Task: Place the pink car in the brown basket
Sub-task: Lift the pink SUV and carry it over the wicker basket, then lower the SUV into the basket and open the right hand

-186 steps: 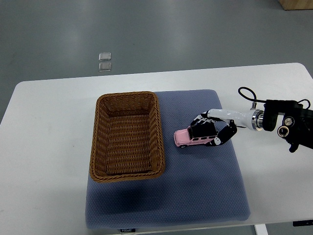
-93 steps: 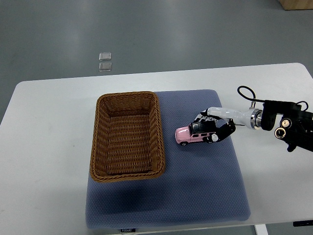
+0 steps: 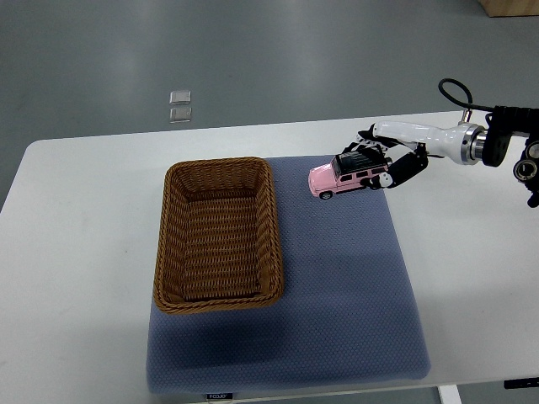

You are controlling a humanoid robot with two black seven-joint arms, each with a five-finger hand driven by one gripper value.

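The pink car, now hanging above the blue mat, will be let go by my right gripper just beyond the middle of the brown basket's bottom (image 3: 223,221).
The pink car (image 3: 341,178) hangs in the air above the far right part of the blue mat (image 3: 337,278), nose pointing left and tilted slightly. My right hand (image 3: 381,166) is shut on its rear half, black-and-white fingers wrapped over the roof and under the body. The arm comes in from the right edge. The brown wicker basket (image 3: 218,233) sits on the left part of the mat with nothing in it, its right rim a short way left of the car. The left arm does not show.
The mat lies on a white table (image 3: 76,252). Two small clear squares (image 3: 180,105) lie on the grey floor beyond the table's far edge. A brown box corner (image 3: 509,7) shows at top right.
The right hand closed on the pink car, lifted it off the mat and carried it up and away toward the far side. The basket has not moved.
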